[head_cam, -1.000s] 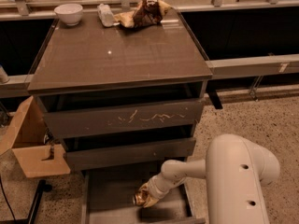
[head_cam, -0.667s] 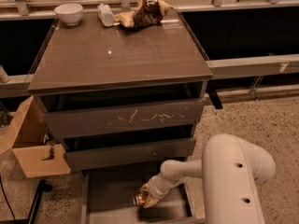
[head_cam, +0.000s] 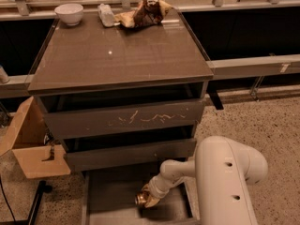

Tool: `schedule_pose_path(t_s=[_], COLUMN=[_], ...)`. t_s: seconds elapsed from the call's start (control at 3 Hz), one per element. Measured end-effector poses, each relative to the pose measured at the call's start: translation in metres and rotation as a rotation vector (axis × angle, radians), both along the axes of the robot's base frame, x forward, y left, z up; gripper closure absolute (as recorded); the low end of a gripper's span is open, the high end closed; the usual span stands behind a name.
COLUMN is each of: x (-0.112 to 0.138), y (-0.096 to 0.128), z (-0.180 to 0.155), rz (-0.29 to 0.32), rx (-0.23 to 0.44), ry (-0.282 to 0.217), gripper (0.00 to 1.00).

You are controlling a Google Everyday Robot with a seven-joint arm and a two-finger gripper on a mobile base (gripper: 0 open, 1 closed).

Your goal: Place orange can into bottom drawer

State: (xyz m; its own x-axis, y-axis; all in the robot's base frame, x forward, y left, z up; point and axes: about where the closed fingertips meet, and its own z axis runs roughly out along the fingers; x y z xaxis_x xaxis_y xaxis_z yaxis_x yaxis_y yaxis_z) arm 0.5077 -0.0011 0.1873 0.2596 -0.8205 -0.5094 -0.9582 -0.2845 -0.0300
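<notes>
Next, my gripper releases the orange can, now tilted inside the drawer, on the bottom drawer's grey-brown bottom, near the drawer's middle [head_cam: 149, 200], a little toward the white arm.
The bottom drawer [head_cam: 112, 196] of the brown cabinet is pulled open at the bottom of the camera view, showing a grey-brown floor and thin side walls. My gripper [head_cam: 149, 198] reaches down into it on the right side from the white arm [head_cam: 225, 182]. It is shut on the orange can [head_cam: 142, 199], which lies tilted with a metallic round end facing left, at or just above the drawer floor. I cannot tell whether the can touches the floor.
Above are a plain dark drawer front [head_cam: 131, 153] and a scratched drawer front [head_cam: 126, 118]. On the cabinet top [head_cam: 117, 55] stand a white bowl [head_cam: 69, 13], a clear bottle [head_cam: 106, 14] and a foil snack bag [head_cam: 143, 12]. An open cardboard box [head_cam: 33, 149] sits on the floor at left.
The arm's large white body has shifted slightly left. The gripper and can stay at about the same spot in the drawer.
</notes>
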Motion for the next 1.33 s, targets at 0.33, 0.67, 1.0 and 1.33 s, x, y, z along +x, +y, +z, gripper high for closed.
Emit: schedule_pose_path(t_s=[0.33, 0.67, 1.0, 1.33], x=[0.007, 0.013, 0.015, 0.015], y=[-0.005, -0.011, -0.018, -0.028], z=[-0.012, -0.023, -0.033, -0.043], rz=[-0.025, -0.052, -0.077, -0.097], rx=[0.0, 0.016, 0.056, 0.101], ry=[0.018, 0.04, 0.073, 0.117], gripper=[1.0, 1.0, 1.0, 1.0])
